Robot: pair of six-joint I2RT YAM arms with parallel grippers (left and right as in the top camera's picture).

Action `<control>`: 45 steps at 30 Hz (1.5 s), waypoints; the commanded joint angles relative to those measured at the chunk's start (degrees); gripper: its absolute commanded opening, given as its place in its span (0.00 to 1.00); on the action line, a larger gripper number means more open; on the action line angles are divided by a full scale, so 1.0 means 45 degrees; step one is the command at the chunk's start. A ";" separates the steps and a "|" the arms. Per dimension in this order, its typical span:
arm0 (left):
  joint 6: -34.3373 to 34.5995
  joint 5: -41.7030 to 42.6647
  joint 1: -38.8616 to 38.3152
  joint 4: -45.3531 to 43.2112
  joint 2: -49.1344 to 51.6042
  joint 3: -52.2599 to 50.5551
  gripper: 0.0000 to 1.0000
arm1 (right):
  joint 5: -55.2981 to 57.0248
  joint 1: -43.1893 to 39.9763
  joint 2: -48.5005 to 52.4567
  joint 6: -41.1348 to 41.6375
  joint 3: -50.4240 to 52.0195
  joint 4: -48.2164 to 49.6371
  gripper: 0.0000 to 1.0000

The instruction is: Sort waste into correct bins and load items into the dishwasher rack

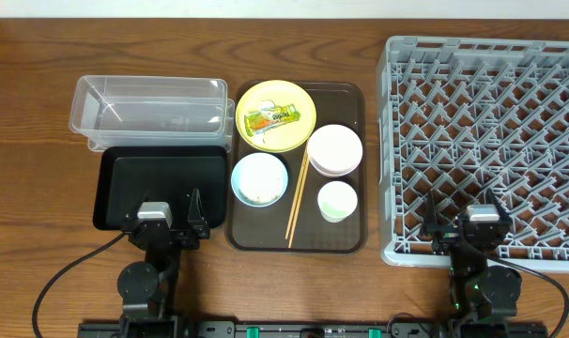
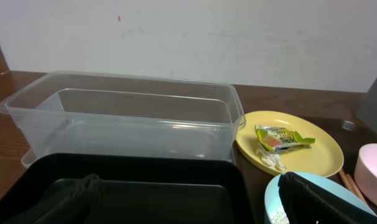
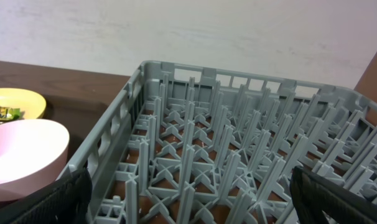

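I need to move my left gripper to the yellow plate next and close it on the middle of the snack wrapper (image 1: pixel 270 123) (image 2: pixel 283 148), along its edge toward the light blue bowl.
The snack wrapper (image 1: pixel 271 118) and a crumpled white tissue (image 2: pixel 270 159) lie on the yellow plate (image 1: pixel 294 99) at the back of the brown serving tray. The light blue bowl (image 1: pixel 259 178), with rice in it, the pink bowl (image 1: pixel 335 149), the small white cup (image 1: pixel 338 200) and the chopsticks (image 1: pixel 297 194) are on that tray too. The clear tub (image 1: pixel 151 111) stands behind the black tray (image 1: pixel 160 184). The grey dishwasher rack (image 1: pixel 486 141) is at the right. My left gripper (image 1: pixel 170 223) is open over the black tray's front edge. My right gripper (image 1: pixel 472 229) is open over the rack's front edge.
The dark brown serving tray (image 1: pixel 352 239) sits mid-table between the bins and the rack. Bare wooden table (image 1: pixel 31 169) lies left of the bins. A white wall (image 2: pixel 188 37) stands behind the table.
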State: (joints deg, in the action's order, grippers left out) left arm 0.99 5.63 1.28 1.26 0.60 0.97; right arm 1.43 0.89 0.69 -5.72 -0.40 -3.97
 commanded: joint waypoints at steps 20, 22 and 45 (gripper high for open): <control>-0.0223 0.0228 -0.0005 0.0466 -0.0083 -0.0165 0.92 | -0.0049 -0.0121 -0.0068 -0.0170 0.0019 -0.0034 0.99; -0.0219 0.0233 -0.0005 0.0471 -0.0083 -0.0165 0.92 | 0.0010 -0.0121 -0.0068 -0.0175 0.0019 -0.0034 0.99; 0.0986 0.0330 -0.0005 0.3308 0.6688 0.5372 0.92 | 0.0495 -0.0121 0.2744 0.1404 -0.2215 -0.0816 0.99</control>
State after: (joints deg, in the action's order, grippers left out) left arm 4.75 6.15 1.28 14.57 25.04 19.46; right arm 2.81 0.89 8.69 -0.62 -5.89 -6.96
